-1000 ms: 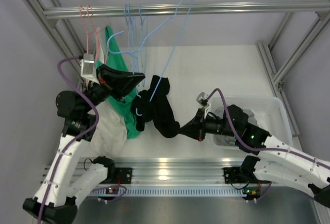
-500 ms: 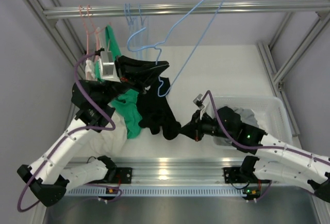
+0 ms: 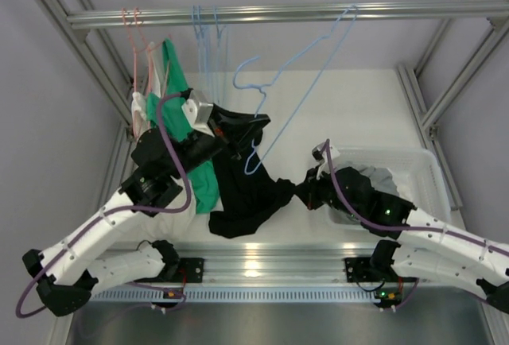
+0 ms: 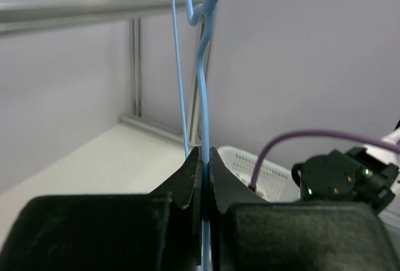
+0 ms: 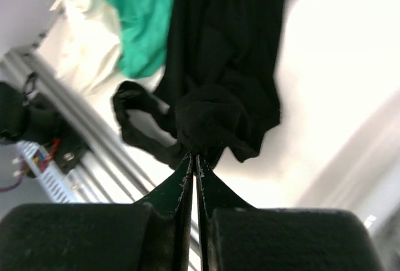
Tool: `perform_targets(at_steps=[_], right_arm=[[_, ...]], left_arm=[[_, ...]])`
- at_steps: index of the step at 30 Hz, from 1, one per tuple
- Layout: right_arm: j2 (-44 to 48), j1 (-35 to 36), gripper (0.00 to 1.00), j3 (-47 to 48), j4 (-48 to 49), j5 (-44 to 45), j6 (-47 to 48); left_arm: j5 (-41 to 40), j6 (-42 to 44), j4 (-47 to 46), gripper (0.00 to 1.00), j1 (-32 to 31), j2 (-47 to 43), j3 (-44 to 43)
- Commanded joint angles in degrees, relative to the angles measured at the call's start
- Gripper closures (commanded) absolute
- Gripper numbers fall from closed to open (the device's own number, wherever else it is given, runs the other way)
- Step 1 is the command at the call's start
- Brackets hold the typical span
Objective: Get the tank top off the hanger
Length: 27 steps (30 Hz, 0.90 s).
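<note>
My left gripper will release the light blue hanger next to the other blue hangers point(image 3: 232, 67) on the metal rail.
My left gripper point(image 3: 253, 132) is shut on the wire of a light blue hanger point(image 3: 306, 67), which slants up to the right towards the top rail; the wire is pinched between the jaws in the left wrist view point(image 4: 205, 158). The black tank top point(image 3: 248, 198) lies spread on the white surface below the left gripper, and the hanger's lower end overlaps its upper edge. I cannot tell whether the cloth is still threaded on it. My right gripper point(image 3: 306, 188) is shut on the tank top's right edge; the right wrist view shows bunched black cloth point(image 5: 215, 121) at my fingertips point(image 5: 195, 157).
A green garment point(image 3: 203, 186) and a white one point(image 3: 171, 218) hang at the left. Pink hangers point(image 3: 135, 39) and blue hangers point(image 3: 208, 39) hang from the metal rail point(image 3: 398, 11). A white basket point(image 3: 425, 172) holding grey cloth stands at the right.
My left gripper has carried the hanger to the right, its hook now slightly farther from the rail. The tank top has spread out from a bunched roll, drawn to the right by my right gripper.
</note>
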State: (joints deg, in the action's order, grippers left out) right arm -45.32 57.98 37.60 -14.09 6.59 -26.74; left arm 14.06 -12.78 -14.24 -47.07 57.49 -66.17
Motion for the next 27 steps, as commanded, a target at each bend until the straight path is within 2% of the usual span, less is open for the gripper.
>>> perform_targets(at_steps=[1, 6, 8, 9, 11, 12, 15, 16, 17, 19, 20, 22, 27], right_arm=[[-1.3, 0.5, 1.00, 2.2, -4.3, 10.4, -0.6], [-8.5, 0.4, 1.00, 3.2, -1.7, 6.5, 0.4], [-9.0, 0.4, 0.70, 3.1, -1.2, 6.4, 0.2], [-8.7, 0.4, 0.59, 2.7, -0.9, 6.9, 0.1], [-8.2, 0.3, 0.57, 2.6, -0.9, 8.3, 0.4], [-7.7, 0.4, 0.54, 2.6, -0.9, 8.8, 0.5], [-7.2, 0.4, 0.38, 2.9, -0.9, 9.2, 0.6], [-7.4, 0.4, 0.27, 3.0, -0.9, 9.4, 0.6], [-7.5, 0.4, 0.24, 3.1, -0.9, 9.4, 0.6], [-7.4, 0.5, 0.19, 3.2, -1.0, 9.1, 0.5], [-7.2, 0.4, 0.17, 3.1, -1.1, 8.9, 0.4], [-5.9, 0.4, 0.17, 2.5, -1.1, 9.0, 0.3], [-3.5, 0.4, 0.16, 1.2, -1.2, 9.1, 0.1]], left_arm=[[-10.5, -0.7, 11.0, 1.00, -2.0, -8.2, 4.1], [-12.4, -3.6, 26.5, 1.00, -2.0, -12.8, 6.3], [-12.1, -4.5, 30.0, 1.00, -2.1, -14.1, 6.7], [-13.2, -5.6, 33.4, 1.00, -2.0, -14.1, 6.3], [-15.0, -5.7, 36.0, 1.00, -2.1, -12.9, 5.7], [-19.6, -6.8, 39.3, 1.00, -2.1, -11.9, 4.8], [-24.9, -8.0, 42.5, 1.00, -2.1, -5.6, -1.7], [-27.1, -8.1, 43.8, 1.00, -2.1, -1.6, -6.7], [-27.7, -7.9, 44.0, 1.00, -2.1, 0.1, -9.2], [-31.7, -7.1, 44.2, 1.00, -2.1, 3.6, -14.2], [-34.3, -6.5, 44.6, 1.00, -2.1, 7.0, -19.6], [-42.1, -5.1, 47.4, 1.00, -2.1, 12.7, -25.5], [-53.3, -2.7, 50.2, 1.00, -1.8, 22.5, -41.4]])
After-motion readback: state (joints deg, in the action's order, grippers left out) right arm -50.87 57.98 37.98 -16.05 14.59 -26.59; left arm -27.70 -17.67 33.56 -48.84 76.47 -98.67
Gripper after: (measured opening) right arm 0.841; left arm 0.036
